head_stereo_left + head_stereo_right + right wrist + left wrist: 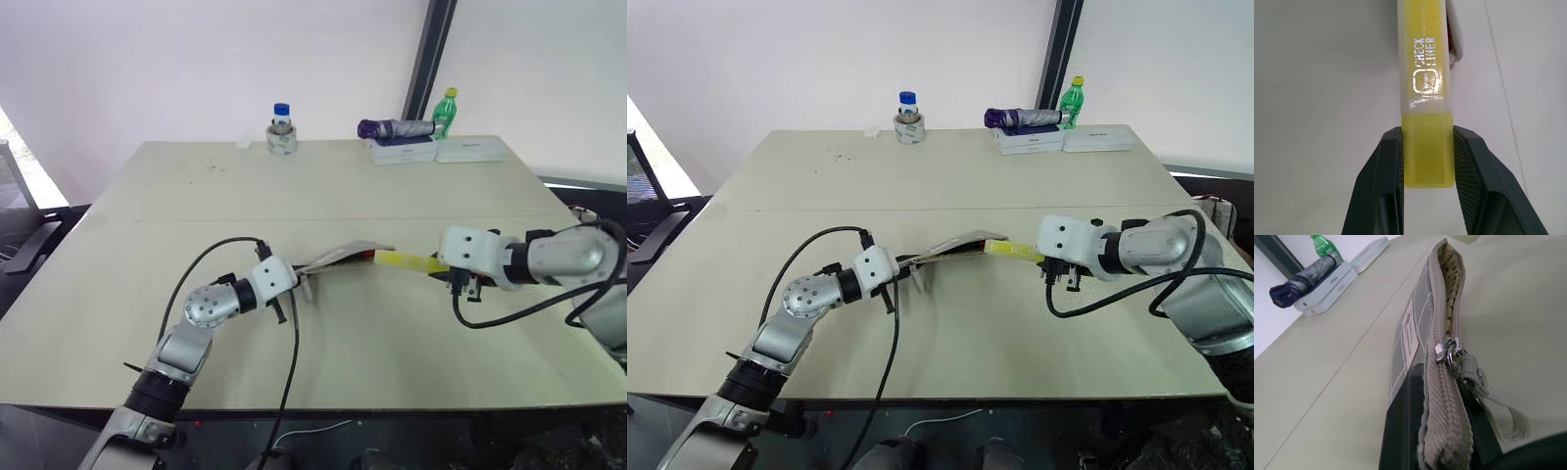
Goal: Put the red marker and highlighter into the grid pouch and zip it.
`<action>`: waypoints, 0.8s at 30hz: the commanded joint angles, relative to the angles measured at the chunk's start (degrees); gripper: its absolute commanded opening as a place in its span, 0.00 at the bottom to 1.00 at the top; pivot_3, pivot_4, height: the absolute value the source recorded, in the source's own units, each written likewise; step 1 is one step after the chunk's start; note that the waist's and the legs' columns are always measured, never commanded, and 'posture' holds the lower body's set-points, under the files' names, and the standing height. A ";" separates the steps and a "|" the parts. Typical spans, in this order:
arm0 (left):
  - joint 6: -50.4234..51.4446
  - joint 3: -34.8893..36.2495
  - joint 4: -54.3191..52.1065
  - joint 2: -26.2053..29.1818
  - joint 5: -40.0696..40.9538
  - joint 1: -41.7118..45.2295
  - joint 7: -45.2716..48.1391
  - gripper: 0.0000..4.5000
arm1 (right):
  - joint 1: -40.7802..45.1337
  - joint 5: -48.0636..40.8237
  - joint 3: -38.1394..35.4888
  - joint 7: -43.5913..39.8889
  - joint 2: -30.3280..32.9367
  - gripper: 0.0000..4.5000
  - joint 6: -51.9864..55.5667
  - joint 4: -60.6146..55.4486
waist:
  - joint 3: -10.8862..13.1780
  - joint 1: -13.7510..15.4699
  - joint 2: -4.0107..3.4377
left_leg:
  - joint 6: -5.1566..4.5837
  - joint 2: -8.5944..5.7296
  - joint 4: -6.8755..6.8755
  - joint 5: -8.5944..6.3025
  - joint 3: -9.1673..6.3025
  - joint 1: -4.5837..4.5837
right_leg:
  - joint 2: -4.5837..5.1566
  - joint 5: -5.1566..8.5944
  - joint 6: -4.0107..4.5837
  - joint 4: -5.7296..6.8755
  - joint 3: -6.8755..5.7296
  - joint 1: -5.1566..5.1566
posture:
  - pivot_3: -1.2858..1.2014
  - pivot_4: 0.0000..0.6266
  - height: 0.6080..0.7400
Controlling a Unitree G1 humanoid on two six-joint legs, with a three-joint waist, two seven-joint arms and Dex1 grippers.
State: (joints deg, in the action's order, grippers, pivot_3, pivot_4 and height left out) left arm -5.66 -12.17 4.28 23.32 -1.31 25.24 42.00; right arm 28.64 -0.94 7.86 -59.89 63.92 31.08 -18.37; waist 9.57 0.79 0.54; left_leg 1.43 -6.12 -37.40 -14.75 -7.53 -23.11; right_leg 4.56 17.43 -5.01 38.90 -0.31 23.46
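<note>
Next, my right gripper releases the yellow highlighter inside the grid pouch's opening (363,258) (1453,39), so that it is left there beside the red marker.
The grey grid pouch (338,258) hangs above the table, its zipper open and its mouth facing right. My left gripper (300,277) is shut on the pouch's zipper end (1442,396), beside the pull cord (1498,404). My right gripper (1427,161) is shut on the rear end of the chunky yellow highlighter (1425,73). The highlighter (402,260) points left, with its front end at the pouch mouth. A bit of the red marker (368,257) shows as a red end inside that mouth, also seen past the highlighter as a red marker end (1451,36).
Along the table's far edge stand a blue-capped bottle (281,127) on a tape roll, a folded purple umbrella (397,128) on white boxes (402,152), a green bottle (446,113) and another white box (472,149). Black cables trail from both wrists.
</note>
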 commanded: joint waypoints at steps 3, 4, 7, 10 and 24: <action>-0.74 0.03 -2.84 -0.25 0.28 0.29 -0.26 0.00 | 2.34 2.36 0.74 0.78 -1.33 0.18 -1.50 0.96 | 0.00 -0.06 0.00 | 0.00 0.00 0.01 0.00 0.00 0.00 | -0.01 0.00 0.00 0.00 0.00 0.01 | 0.52 0.24 1.00; -0.80 -0.12 -3.05 -0.25 0.34 0.26 -0.06 0.00 | 2.55 2.59 0.95 0.83 -1.70 0.18 -1.40 0.97 | 0.00 -0.05 0.00 | 0.00 0.01 0.01 0.00 0.00 0.00 | -0.01 0.00 0.00 0.00 0.00 0.02 | 0.52 0.24 1.00; -0.98 -0.48 -3.50 -0.09 0.28 0.21 0.40 0.00 | 3.04 3.39 1.37 0.69 -2.40 0.18 -1.36 0.80 | 0.00 -0.05 0.00 | 0.00 0.01 0.01 0.00 0.00 0.00 | -0.01 0.00 0.00 0.00 0.00 0.02 | 0.52 0.24 1.00; -1.49 -1.08 -3.64 0.42 -0.32 0.32 1.15 0.00 | 3.69 4.49 2.38 0.43 -2.52 0.18 -1.82 0.20 | 0.00 -0.06 0.00 | 0.00 0.01 0.01 0.00 0.00 0.00 | -0.01 0.00 0.00 0.00 0.00 0.02 | 0.52 0.24 1.00; -0.02 -3.65 -4.11 -0.91 -0.39 2.66 4.01 0.00 | 13.50 17.57 13.70 -2.54 -7.70 0.18 -8.42 -4.11 | 0.00 -0.14 -0.01 | 0.01 0.00 0.01 0.01 0.00 -0.04 | -0.02 0.00 0.00 0.02 0.00 0.08 | 0.52 0.24 1.00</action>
State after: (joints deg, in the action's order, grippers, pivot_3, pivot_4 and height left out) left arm -5.62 -15.12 2.84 22.95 -2.55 27.38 45.69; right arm 40.30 14.85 21.66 -62.23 56.76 24.12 -20.37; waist 9.56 0.65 0.53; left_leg 1.44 -6.12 -37.40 -14.74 -7.53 -23.15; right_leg 4.54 17.43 -5.01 38.93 -0.31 23.54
